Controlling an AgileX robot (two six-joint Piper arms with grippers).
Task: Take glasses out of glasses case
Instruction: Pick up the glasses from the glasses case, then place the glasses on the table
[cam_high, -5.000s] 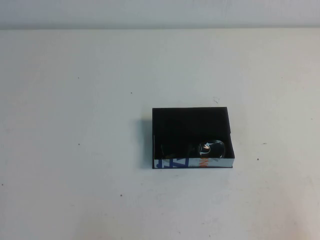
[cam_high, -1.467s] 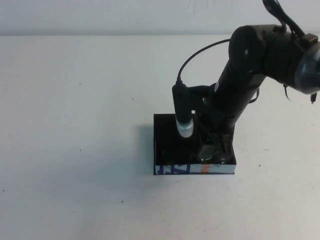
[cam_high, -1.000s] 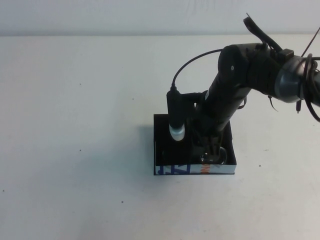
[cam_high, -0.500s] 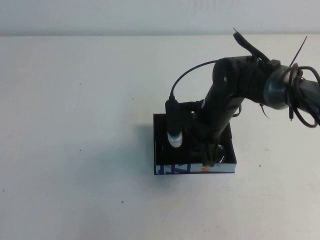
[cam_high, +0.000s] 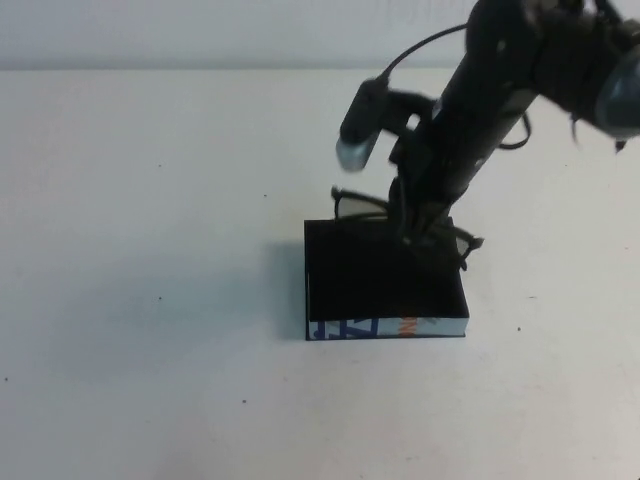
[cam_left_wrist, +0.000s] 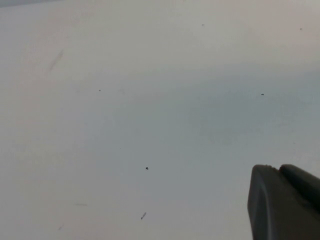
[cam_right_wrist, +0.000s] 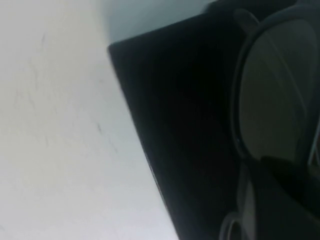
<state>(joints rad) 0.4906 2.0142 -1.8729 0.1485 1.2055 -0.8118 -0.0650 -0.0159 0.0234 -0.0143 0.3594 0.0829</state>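
My right gripper should release the glasses on the white table (cam_high: 580, 357) past the small dark speck next to the case.
The glasses case (cam_high: 385, 285), a flat black box with a white printed front edge, lies open on the table. My right gripper (cam_high: 415, 228) is shut on the glasses (cam_high: 357, 207) at their middle and holds them above the case's far edge. The dark frame sticks out on both sides of the fingers. In the right wrist view one tinted lens (cam_right_wrist: 270, 100) hangs over the black case (cam_right_wrist: 190, 125), with my right gripper (cam_right_wrist: 280, 175) gripping beside it. My left gripper (cam_left_wrist: 280, 170) shows only in the left wrist view, shut and empty over bare table.
The white table (cam_high: 150, 250) stretches out on all sides of the case. A pale wall (cam_high: 200, 30) runs along the far edge. The right wrist camera (cam_high: 357, 135) sticks out to the left of the arm.
My right gripper has risen out of the case and moved toward the far edge, bringing the glasses up with it. The case has stayed in place.
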